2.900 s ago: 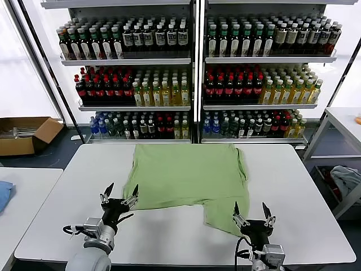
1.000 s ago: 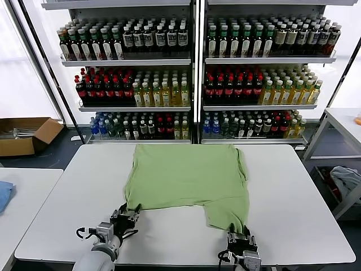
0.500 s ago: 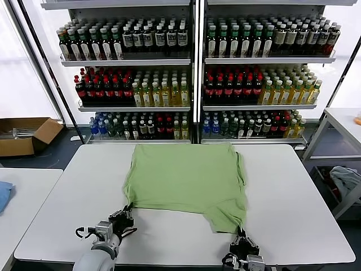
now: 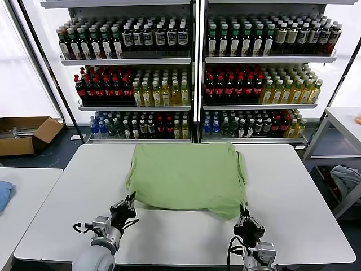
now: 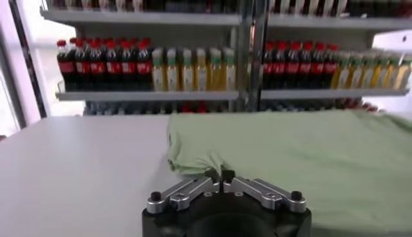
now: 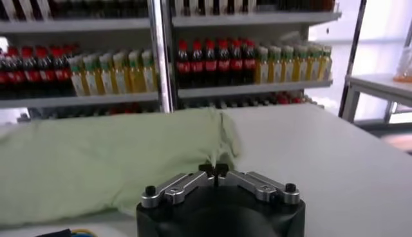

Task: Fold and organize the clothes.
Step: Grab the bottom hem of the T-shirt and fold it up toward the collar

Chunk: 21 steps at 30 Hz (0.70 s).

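Next, I let go of the shirt's near corner with my left gripper just inside its far corner on the cardboard box side (image 4: 141, 154) (image 5: 183, 123).
The light green shirt (image 4: 186, 175) lies on the white table (image 4: 293, 186), its near edge lifted off the surface. My left gripper (image 4: 130, 202) is shut on the shirt's near left corner; in the left wrist view (image 5: 219, 176) the fabric (image 5: 290, 151) bunches at the closed tips. My right gripper (image 4: 245, 217) is shut on the near right corner; in the right wrist view (image 6: 214, 169) the cloth (image 6: 96, 164) rises from the closed tips. Collar, buttons and the printed graphic are hidden.
Shelves of bottled drinks (image 4: 192, 73) stand behind the table. A second table (image 4: 22, 192) with a blue cloth (image 4: 3, 195) is at the left, a cardboard box (image 4: 25, 134) on the floor, another table (image 4: 344, 121) at the right.
Both grippers closed on the shirt's near corners, then lifted and carried them away from me, so the hanging right flap has straightened and the near edge has risen.
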### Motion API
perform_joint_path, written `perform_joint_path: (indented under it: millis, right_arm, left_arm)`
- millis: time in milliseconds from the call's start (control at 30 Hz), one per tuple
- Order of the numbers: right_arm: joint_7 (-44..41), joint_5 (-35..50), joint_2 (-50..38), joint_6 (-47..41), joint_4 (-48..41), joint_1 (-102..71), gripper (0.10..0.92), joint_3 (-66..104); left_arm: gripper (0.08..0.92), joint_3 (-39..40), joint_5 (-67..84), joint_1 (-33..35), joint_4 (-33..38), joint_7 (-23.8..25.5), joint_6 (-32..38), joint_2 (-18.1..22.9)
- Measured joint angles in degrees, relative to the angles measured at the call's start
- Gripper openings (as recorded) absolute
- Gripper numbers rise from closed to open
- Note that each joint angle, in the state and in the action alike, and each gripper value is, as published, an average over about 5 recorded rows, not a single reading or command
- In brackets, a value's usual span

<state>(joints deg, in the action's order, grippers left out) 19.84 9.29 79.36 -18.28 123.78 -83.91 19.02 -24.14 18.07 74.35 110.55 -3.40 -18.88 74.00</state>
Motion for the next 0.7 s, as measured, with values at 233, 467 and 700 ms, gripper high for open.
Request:
perform_joint_path:
  millis: [233, 467, 700]
  right_arm:
    - [-0.71, 0.58, -1.15, 0.65, -6.03, 8.10, 0.107, -0.51]
    - [-1.36, 2.11, -3.28, 0.62, -14.64, 18.14, 0.107, -1.81]
    - [-2.45, 4.08, -4.92, 0.06, -23.13, 27.05, 0.107, -3.33]
  left_arm:
    - [0.084, 1.22, 2.47, -6.07, -4.16, -0.59, 1.18, -0.49]
    - [0.084, 2.91, 4.39, -13.97, -10.87, -1.06, 1.61, -0.45]
    - [0.084, 4.47, 4.93, -21.56, -19.02, -0.80, 1.91, -0.09]
